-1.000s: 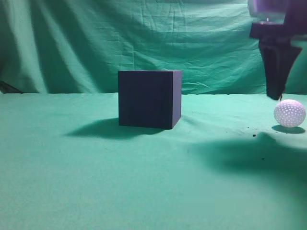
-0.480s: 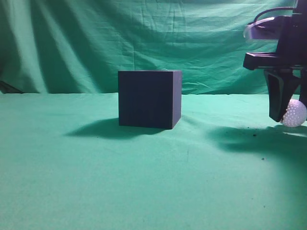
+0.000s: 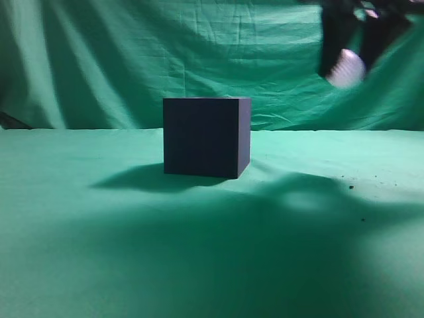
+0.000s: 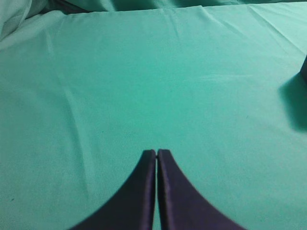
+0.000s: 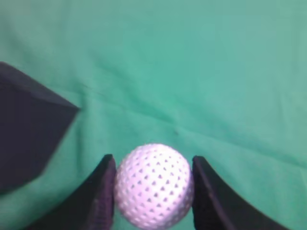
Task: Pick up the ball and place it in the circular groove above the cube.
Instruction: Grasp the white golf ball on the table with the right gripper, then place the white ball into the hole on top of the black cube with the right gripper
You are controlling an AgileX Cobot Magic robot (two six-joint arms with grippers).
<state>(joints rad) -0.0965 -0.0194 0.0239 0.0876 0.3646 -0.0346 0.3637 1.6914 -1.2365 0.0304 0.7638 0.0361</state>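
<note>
The white dimpled ball, now held high above the cloth, is to go on the middle of the dark navy cube's flat top (image 3: 210,91). My right gripper needs to release that ball there.
The dark navy cube (image 3: 207,136) stands on the green cloth at the middle of the exterior view; its corner also shows at the left of the right wrist view (image 5: 26,139). My right gripper (image 3: 348,63) is high at the upper right, blurred, shut on the white dimpled ball (image 3: 346,68). In the right wrist view the ball (image 5: 153,186) sits clamped between the two dark fingers (image 5: 98,194), above the cloth. My left gripper (image 4: 157,153) is shut and empty over bare cloth. The groove on the cube's top is hidden.
A green cloth backdrop (image 3: 132,59) hangs behind the table. The cube's edge and shadow (image 4: 297,103) show at the right of the left wrist view. A few dark specks (image 3: 350,187) lie on the cloth at the right.
My right gripper came down around the ball on the cloth at the far right, closed on it, and has lifted it up and leftward. The cube has not moved.
</note>
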